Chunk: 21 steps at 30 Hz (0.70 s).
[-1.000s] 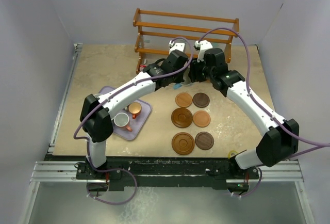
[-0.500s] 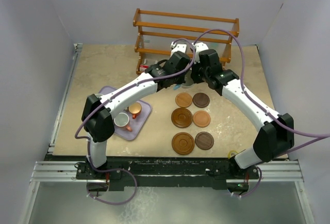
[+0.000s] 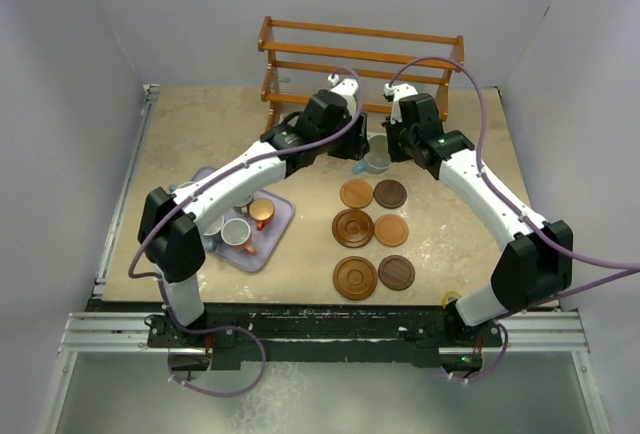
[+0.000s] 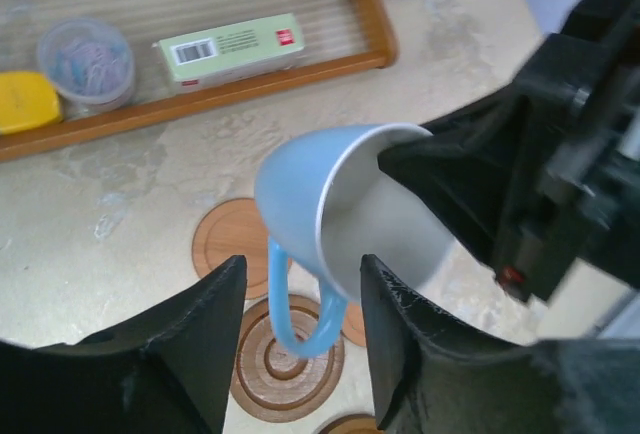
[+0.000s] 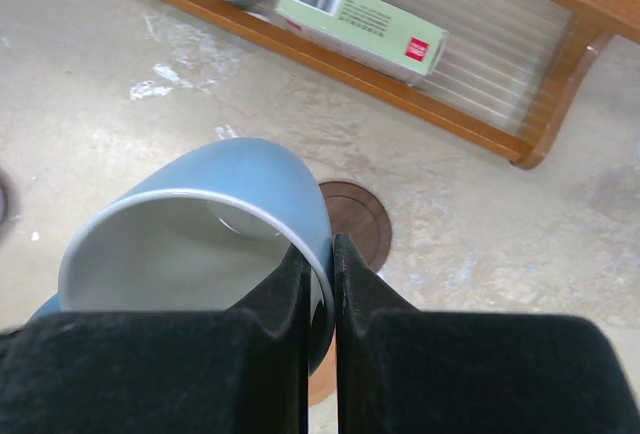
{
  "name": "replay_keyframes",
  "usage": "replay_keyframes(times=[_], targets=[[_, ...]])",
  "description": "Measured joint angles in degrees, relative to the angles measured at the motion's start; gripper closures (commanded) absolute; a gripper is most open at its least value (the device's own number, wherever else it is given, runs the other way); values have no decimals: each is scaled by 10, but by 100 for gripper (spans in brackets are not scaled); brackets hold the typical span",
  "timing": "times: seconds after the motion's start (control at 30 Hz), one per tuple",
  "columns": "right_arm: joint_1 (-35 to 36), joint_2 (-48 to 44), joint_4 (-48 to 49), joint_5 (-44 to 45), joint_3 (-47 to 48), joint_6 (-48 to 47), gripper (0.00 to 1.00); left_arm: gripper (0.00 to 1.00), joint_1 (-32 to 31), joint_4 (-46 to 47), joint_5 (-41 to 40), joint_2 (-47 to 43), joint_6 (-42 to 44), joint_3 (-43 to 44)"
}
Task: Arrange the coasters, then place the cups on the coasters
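My right gripper is going to put the pale blue cup down on the dark brown coaster (image 3: 391,192) (image 5: 347,225) nearest the wooden rack.
A pale blue cup (image 3: 377,163) with a white inside hangs tilted above the table, behind the coasters. My right gripper (image 5: 320,254) is shut on its rim, one finger inside and one outside. My left gripper (image 4: 300,304) stands open; the cup's handle (image 4: 300,304) dangles between its fingers without touching them. Six round wooden coasters lie in two columns: light brown (image 3: 356,193), dark brown (image 3: 389,192), grooved (image 3: 352,227), light brown (image 3: 391,230), grooved (image 3: 355,277) and dark brown (image 3: 396,272). Other cups sit on the lavender tray (image 3: 270,254): copper-orange (image 3: 262,212), grey-green (image 3: 236,231) and more under the left arm.
A wooden rack (image 3: 360,54) stands at the back. Its bottom shelf holds a green box (image 4: 230,46), a clear jar (image 4: 85,59) and a yellow item (image 4: 25,99). Both arms meet just in front of it.
My right gripper closed on the cup's rim, then my left gripper opened off the cup. The left arm has drawn back to the left, and the cup now shows from above.
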Motion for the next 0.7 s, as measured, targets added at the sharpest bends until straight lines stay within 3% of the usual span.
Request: replay_keyframes(times=[0.13, 0.4, 0.7], targets=[[-19, 0, -8, 0, 0, -16, 100, 40, 30, 35, 87, -33, 15, -26], [-47, 0, -38, -19, 0, -81, 100, 37, 149, 43, 271, -52, 114, -58], [-66, 47, -70, -81, 0, -162, 100, 31, 236, -20, 316, -111, 245, -118]])
